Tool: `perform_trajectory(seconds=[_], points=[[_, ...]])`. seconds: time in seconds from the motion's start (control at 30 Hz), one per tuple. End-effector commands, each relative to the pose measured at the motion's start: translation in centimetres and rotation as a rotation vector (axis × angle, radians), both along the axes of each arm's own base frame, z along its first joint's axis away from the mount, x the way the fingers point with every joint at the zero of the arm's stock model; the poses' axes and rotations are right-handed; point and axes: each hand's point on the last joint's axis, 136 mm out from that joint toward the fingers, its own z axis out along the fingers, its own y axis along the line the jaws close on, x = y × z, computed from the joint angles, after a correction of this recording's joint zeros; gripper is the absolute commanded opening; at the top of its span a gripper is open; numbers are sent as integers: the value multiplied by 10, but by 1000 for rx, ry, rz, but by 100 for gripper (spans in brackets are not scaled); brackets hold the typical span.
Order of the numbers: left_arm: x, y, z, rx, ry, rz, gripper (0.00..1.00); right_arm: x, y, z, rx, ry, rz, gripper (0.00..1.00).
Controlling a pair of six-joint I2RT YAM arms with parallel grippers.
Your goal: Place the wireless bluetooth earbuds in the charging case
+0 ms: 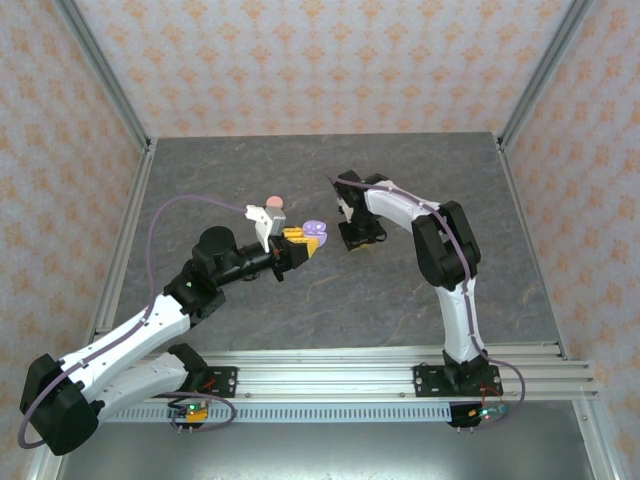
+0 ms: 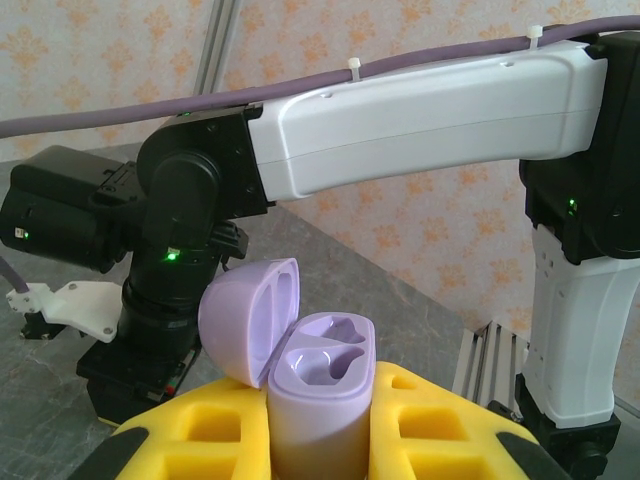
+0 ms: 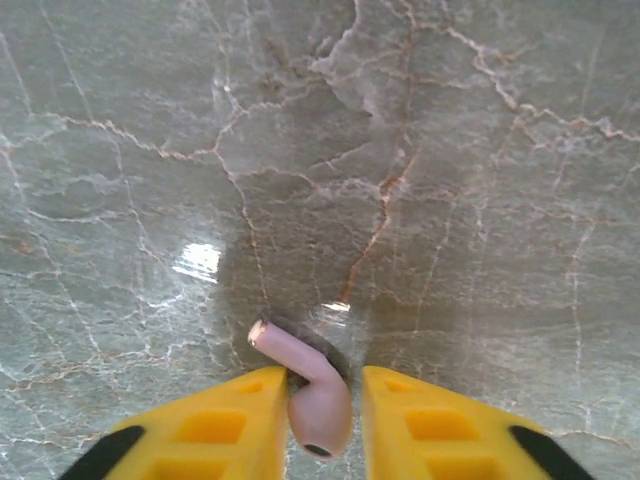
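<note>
I will open my right gripper, as the earbud's stem slants across its fingertips, then back off and grip the earbud's head (image 3: 321,414) with the stem along the fingers.
My left gripper (image 1: 300,243) is shut on the lilac charging case (image 2: 318,400), held upright between its yellow fingers (image 2: 440,430). The case's lid (image 2: 248,315) is flipped open to the left, and both moulded wells show bare. From above, the case (image 1: 314,232) sits mid-table. My right gripper (image 1: 358,238) points down at the table just right of it. In the right wrist view, a small mauve-lilac stemmed earbud (image 3: 318,395) lies on the marble between the yellow fingers (image 3: 230,420). It touches the left finger, with a gap to the right one, so the right gripper (image 3: 323,420) is open.
A salmon-pink round case (image 1: 274,204) rests on the table just behind my left gripper. The right arm's white link (image 2: 420,110) is off to the right of the lilac case. Aluminium rails (image 1: 330,375) run along the near edge, and patterned walls enclose the grey marble table (image 1: 250,310).
</note>
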Motion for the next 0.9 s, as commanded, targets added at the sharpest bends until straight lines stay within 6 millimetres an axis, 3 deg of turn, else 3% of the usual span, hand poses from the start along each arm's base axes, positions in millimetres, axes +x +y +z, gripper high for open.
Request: perform_trajectory(seconds=[0.0,0.27,0.43,0.67,0.87], points=[[-1,1,16,-24,-29,6,18,2,1,20,18,-44,-6,32],[-1,-1,12,-11,-21,-1,18,-2,12,51,120,-86,-40,39],[1,-2,12,-13,-20,-1,18,-21,28,60,219,-49,-6,37],[2,-3,9,-6,-14,-3,18,-31,33,37,203,11,-7,16],[4,-5,8,-1,-10,-5,18,-24,27,17,134,11,-49,9]])
